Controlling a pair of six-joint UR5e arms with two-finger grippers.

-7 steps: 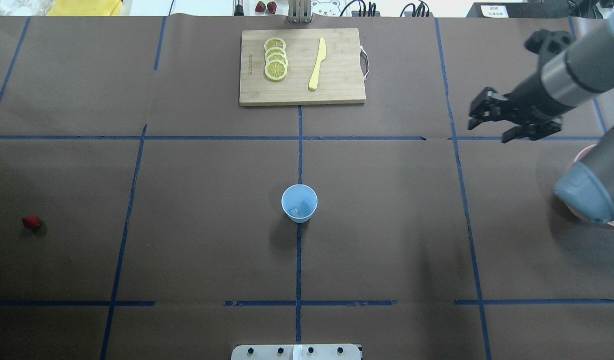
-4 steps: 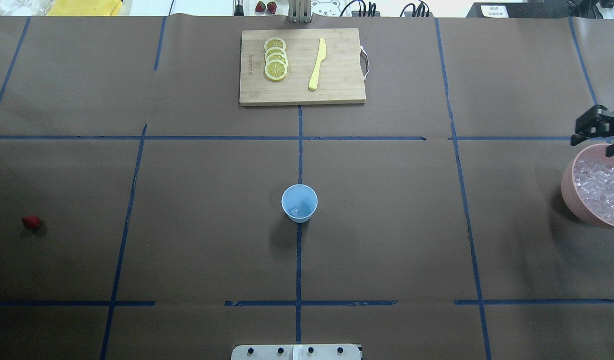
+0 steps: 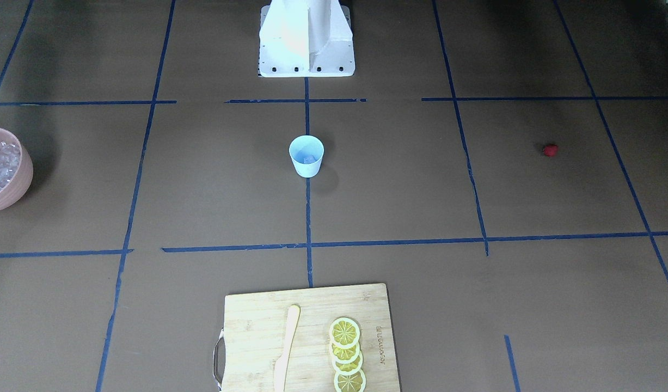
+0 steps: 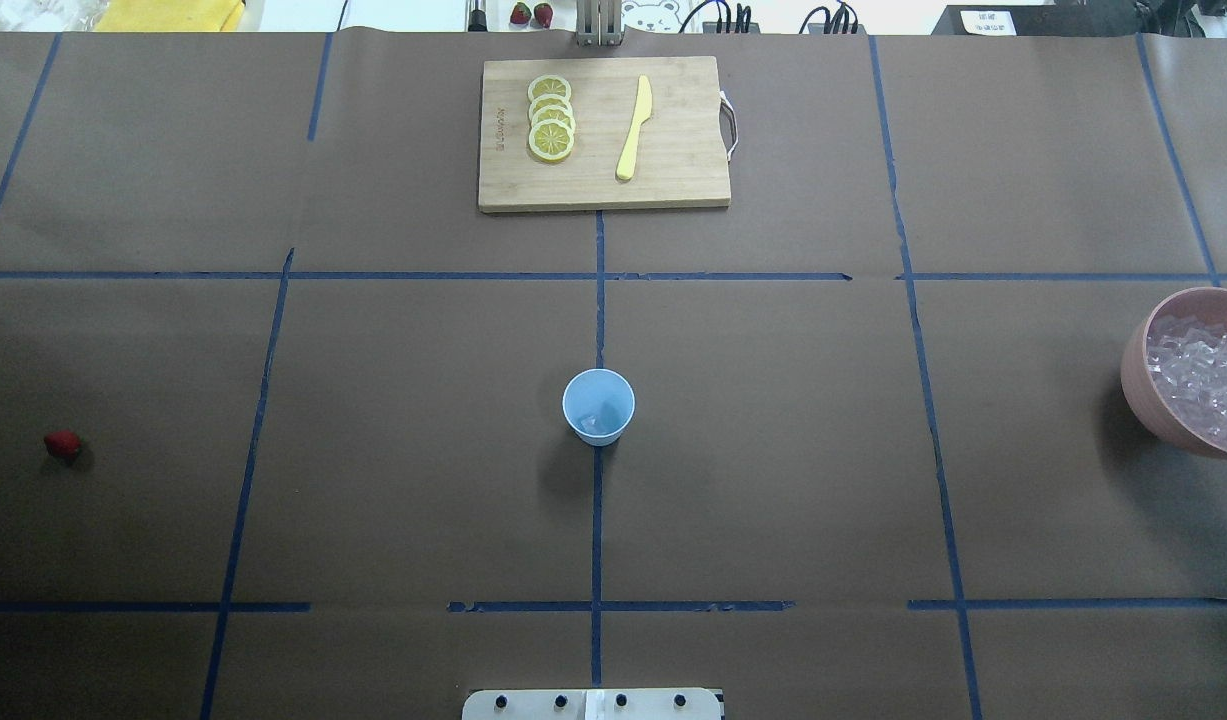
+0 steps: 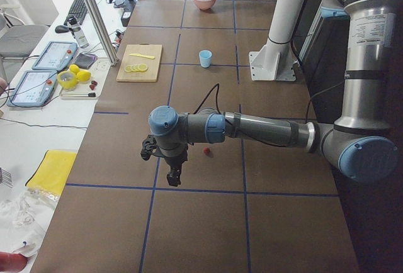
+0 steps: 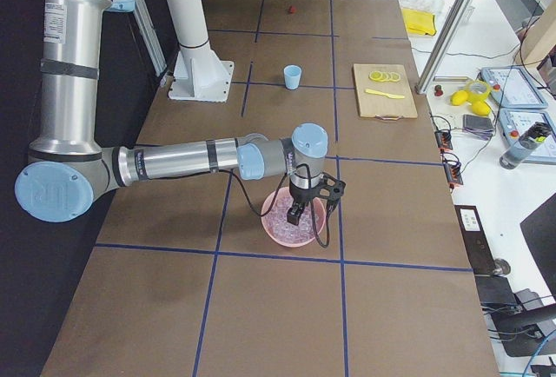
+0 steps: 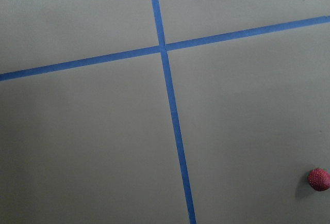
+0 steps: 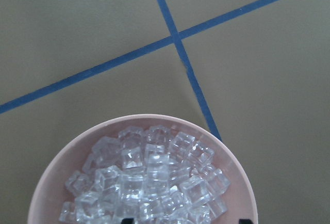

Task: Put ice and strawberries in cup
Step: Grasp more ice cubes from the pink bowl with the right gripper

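Observation:
Next, my right gripper closes its fingers around the ice cube at the top of the pile (image 3: 4, 163) (image 8: 157, 170), in the half of the pink bowl that is farther from my base.
The pale blue cup (image 4: 598, 405) stands upright at the table's middle, with an ice cube (image 4: 601, 421) in it; it also shows in the front view (image 3: 306, 156). More ice (image 4: 1198, 375) fills the pink bowl (image 4: 1133, 375) at the right edge. The strawberry (image 4: 62, 445) lies far left. My right gripper (image 6: 313, 205) hovers over the bowl; the right wrist view shows the ice (image 8: 149, 182) just below and two fingertips wide apart at its bottom edge. My left gripper (image 5: 160, 166) hangs above the table near the strawberry (image 5: 206, 151); I cannot tell whether it is open.
A wooden cutting board (image 4: 673, 180) at the far side holds lemon slices (image 4: 551, 118) and a yellow knife (image 4: 633, 128). The robot's white base (image 3: 306, 38) stands at the near edge. Two more strawberries (image 4: 531, 13) lie beyond the table's far edge.
My right gripper has moved right and out of the overhead view. The pink bowl of ice, first half hidden by the arm, now shows clear of it, but cut off by the picture's right edge.

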